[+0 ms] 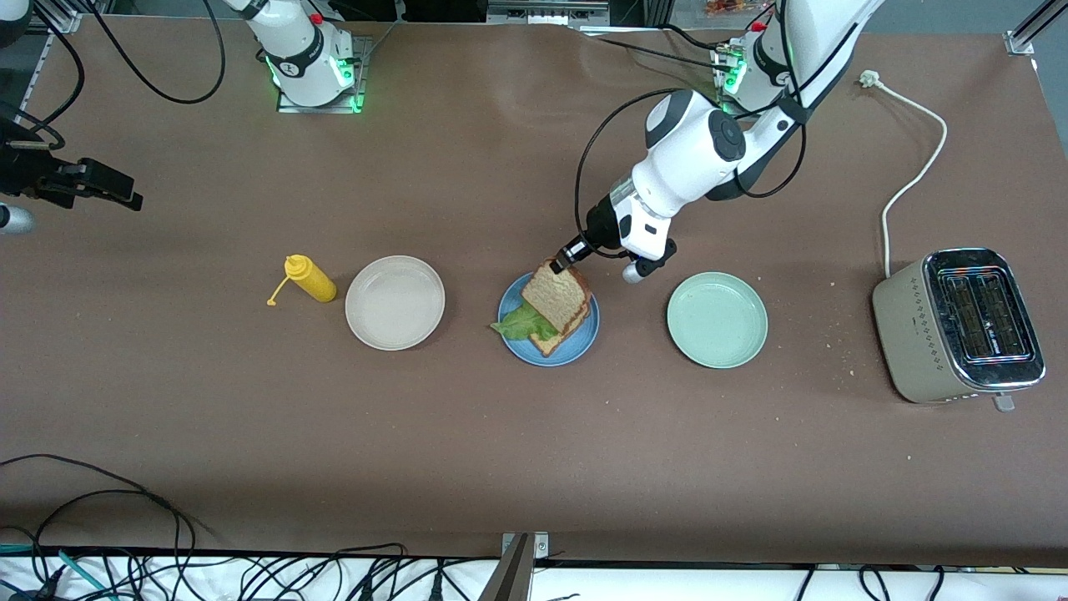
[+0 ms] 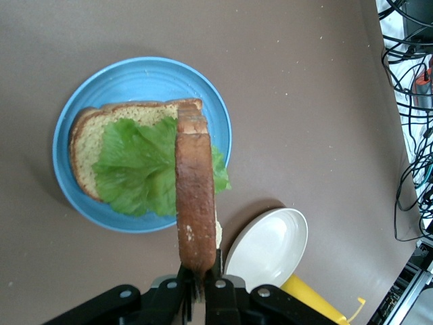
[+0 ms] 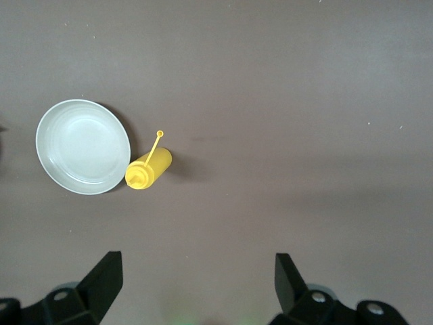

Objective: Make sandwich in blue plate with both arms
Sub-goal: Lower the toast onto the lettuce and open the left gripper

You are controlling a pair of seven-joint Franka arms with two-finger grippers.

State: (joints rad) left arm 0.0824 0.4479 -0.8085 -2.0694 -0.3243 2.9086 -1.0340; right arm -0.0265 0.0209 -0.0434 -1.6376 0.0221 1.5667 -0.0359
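Note:
Next, I let go of the second bread slice with my left gripper on top of the lettuce leaf in the blue plate (image 1: 547,320) (image 2: 144,154).
The blue plate (image 1: 578,345) (image 2: 135,78) lies mid-table and holds a slice of speckled brown bread (image 2: 84,145) with a ruffled lettuce leaf (image 1: 522,322) (image 2: 139,168) on it. My left gripper (image 1: 561,264) (image 2: 201,274) is shut on the crust edge of a second bread slice (image 1: 554,293) (image 2: 195,196). That slice hangs tilted over the lettuce and the plate. I cannot tell whether its low edge touches the lettuce. My right gripper (image 1: 125,197) (image 3: 196,271) waits open, holding nothing, above the table at the right arm's end.
A beige plate (image 1: 395,302) (image 3: 82,146) and a lying yellow squeeze bottle (image 1: 310,280) (image 3: 149,169) sit beside the blue plate toward the right arm's end. A pale green plate (image 1: 717,320) and a toaster (image 1: 959,325) with its cord lie toward the left arm's end.

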